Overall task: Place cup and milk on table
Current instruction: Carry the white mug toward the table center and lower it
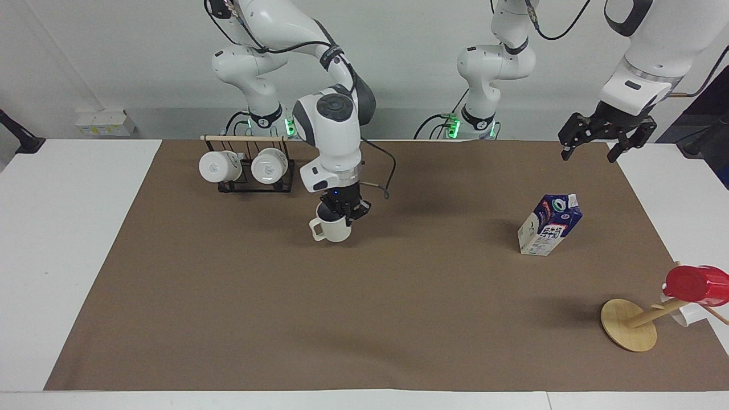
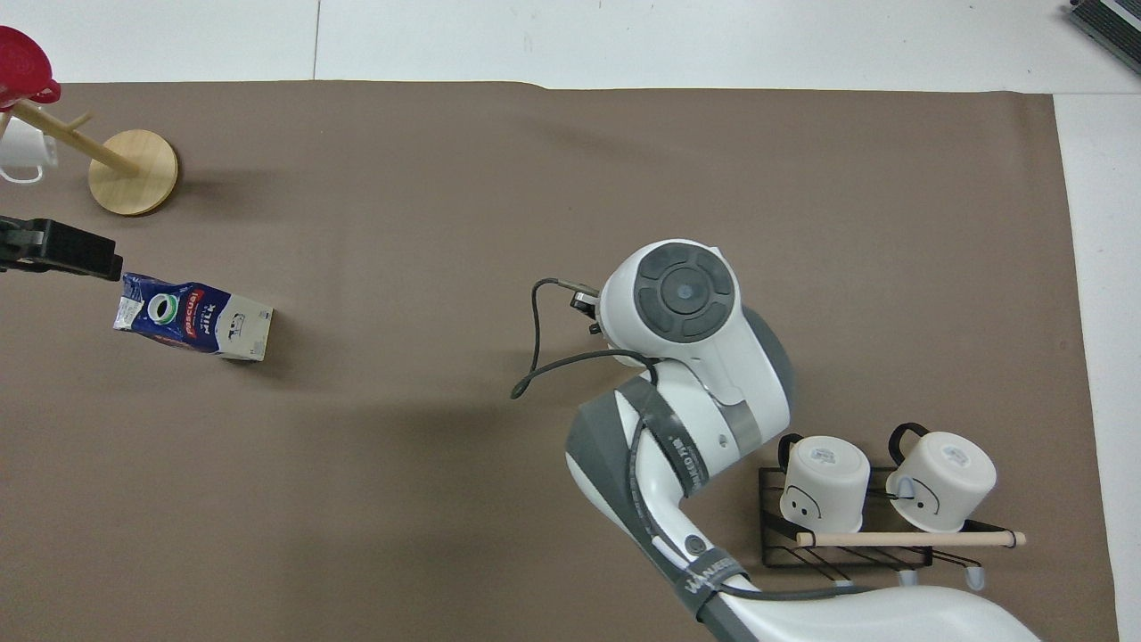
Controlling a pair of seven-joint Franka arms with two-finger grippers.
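The robot's left gripper will grip the blue upper part [image 2: 189,310] of the milk, just under the milk's green cap.
The cream-white cup [image 1: 330,229] hangs upright in my right gripper [image 1: 342,209], which is shut on its rim, low over the brown mat [image 1: 364,319] of the table [image 1: 57,239] near its middle. In the overhead view the right arm [image 2: 682,294] hides the cup. The milk [image 1: 548,225] stands on the mat toward the left arm's end; it also shows in the overhead view [image 2: 192,316]. My left gripper [image 1: 606,139] is open and empty, raised over the mat beside the milk, and shows in the overhead view [image 2: 53,250].
A black wire rack [image 1: 248,176] with two white mugs stands near the right arm's base, also in the overhead view [image 2: 847,535]. A wooden mug tree [image 1: 629,324] with a red cup [image 1: 697,283] stands at the left arm's end.
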